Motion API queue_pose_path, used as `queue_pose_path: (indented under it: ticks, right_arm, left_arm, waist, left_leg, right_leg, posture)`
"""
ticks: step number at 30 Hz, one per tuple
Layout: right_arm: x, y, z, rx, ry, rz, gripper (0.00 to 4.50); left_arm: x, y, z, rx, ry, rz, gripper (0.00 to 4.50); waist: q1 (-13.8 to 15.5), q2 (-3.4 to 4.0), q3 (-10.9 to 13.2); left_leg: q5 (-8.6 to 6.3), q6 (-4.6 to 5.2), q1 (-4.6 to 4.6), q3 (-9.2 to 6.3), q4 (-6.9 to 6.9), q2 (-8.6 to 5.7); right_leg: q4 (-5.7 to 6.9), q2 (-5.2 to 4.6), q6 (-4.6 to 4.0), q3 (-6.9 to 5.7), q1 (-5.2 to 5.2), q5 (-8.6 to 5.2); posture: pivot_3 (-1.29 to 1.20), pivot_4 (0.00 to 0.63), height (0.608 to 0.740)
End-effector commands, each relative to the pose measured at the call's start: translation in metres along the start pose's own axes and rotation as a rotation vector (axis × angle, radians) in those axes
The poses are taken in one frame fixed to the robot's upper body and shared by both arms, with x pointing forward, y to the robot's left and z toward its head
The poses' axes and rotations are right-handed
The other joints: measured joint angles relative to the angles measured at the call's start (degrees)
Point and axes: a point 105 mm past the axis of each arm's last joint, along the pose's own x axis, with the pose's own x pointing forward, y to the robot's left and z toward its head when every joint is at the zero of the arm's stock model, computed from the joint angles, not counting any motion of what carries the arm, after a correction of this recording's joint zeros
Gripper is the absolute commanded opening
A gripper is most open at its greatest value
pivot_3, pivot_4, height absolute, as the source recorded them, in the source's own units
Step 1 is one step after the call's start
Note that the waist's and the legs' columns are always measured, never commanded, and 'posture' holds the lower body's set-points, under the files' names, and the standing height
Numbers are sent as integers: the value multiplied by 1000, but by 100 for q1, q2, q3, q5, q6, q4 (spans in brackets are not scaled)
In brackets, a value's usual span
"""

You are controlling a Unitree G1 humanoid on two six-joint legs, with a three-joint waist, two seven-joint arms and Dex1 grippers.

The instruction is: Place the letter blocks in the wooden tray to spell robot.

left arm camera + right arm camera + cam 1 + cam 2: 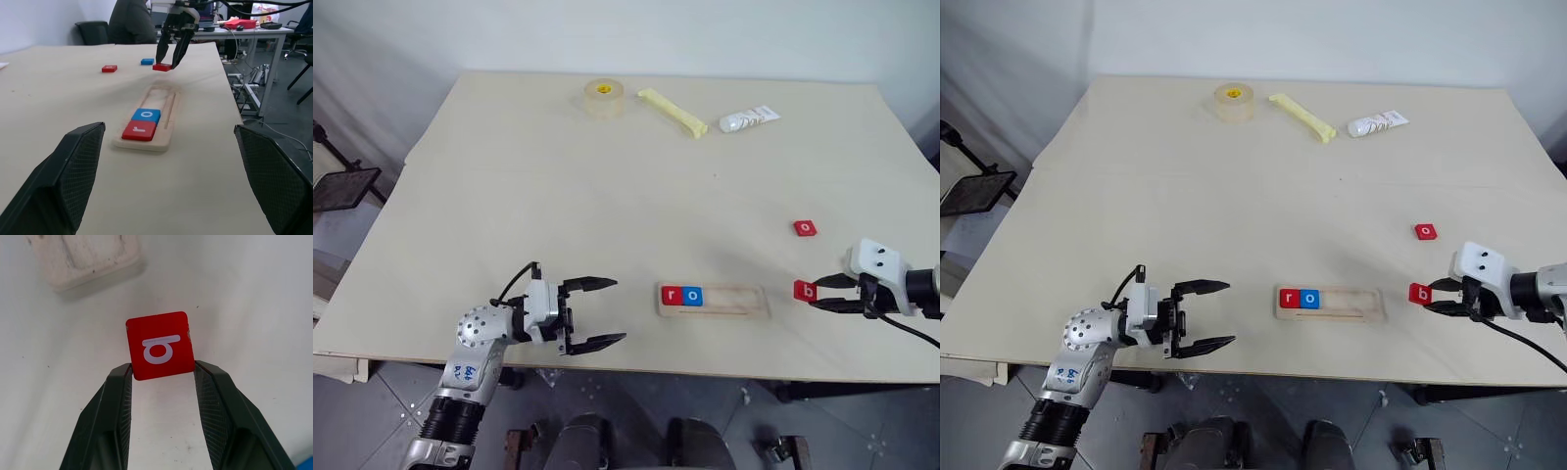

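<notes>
I am going to set the red "b" block down in the wooden tray [713, 299], against the blue "o" block, using my right gripper. The red "b" block is now close over the table.
The wooden tray [739, 300] lies near the table's front edge, with a red "r" block [672, 295] and a blue "o" block [694, 296] side by side at its left end. Just right of the tray, my right gripper [817, 294] is shut on a red "b" block [159, 345], held by its two side edges close over the table. A red "o" block [806, 228] lies flat farther back. A blue block [147, 61] lies beyond the held one. My left gripper [592, 313] stands open and empty to the left of the tray, pointing at it.
At the table's far end sit a tape roll [604, 98], a yellow stick-like packet [673, 112] and a white tube [749, 119]. A black stand [342, 186] is off the table's left side. A seated person [129, 22] and desks lie beyond the table's right edge.
</notes>
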Motion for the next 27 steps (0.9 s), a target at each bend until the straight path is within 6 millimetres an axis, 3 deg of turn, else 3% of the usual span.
queue_pose_path:
  ticks: [1,6,10,13,20,27]
  right_arm:
    - [-13,-1,26,-55,18,13,1480]
    - [-1,6,57,-116,16,79,1480]
    - [10,6,71,-131,4,99,1480]
    - [31,19,88,-177,-24,155,1480]
    - [61,32,98,-217,6,183,1480]
    - [69,37,101,-226,23,189,1480]
  left_arm:
    - [3,2,2,24,-14,-24,4500]
    - [4,5,-1,32,-16,-43,4500]
    - [5,7,-3,37,-12,-53,4500]
    - [3,4,-4,48,-9,-75,4500]
    - [2,6,-2,71,-19,-75,4500]
    - [4,6,-2,80,-22,-73,4500]
  waist:
    - [-1,1,0]
    - [-19,0,0]
    - [-9,0,0]
    - [-11,0,0]
    - [-2,0,1]
    - [-8,0,1]
  left_leg:
    - [0,0,0,0,0,0]
    - [0,-1,0,1,0,1]
    - [0,-2,-1,-2,0,1]
    - [0,-2,-4,-7,0,0]
    - [0,-2,-9,-9,2,-4]
    - [0,-2,-9,-10,2,-4]
  right_leg:
    - [1,0,0,0,0,0]
    - [1,0,0,2,-3,0]
    - [1,-2,0,1,-3,0]
    - [1,-2,0,-2,-6,0]
    - [10,-4,0,-4,-12,0]
    - [16,-3,0,-5,-14,0]
  posture:
    - [0,150,740]
    - [0,150,740]
    - [0,150,740]
    - [0,150,740]
    - [0,150,740]
    - [0,150,740]
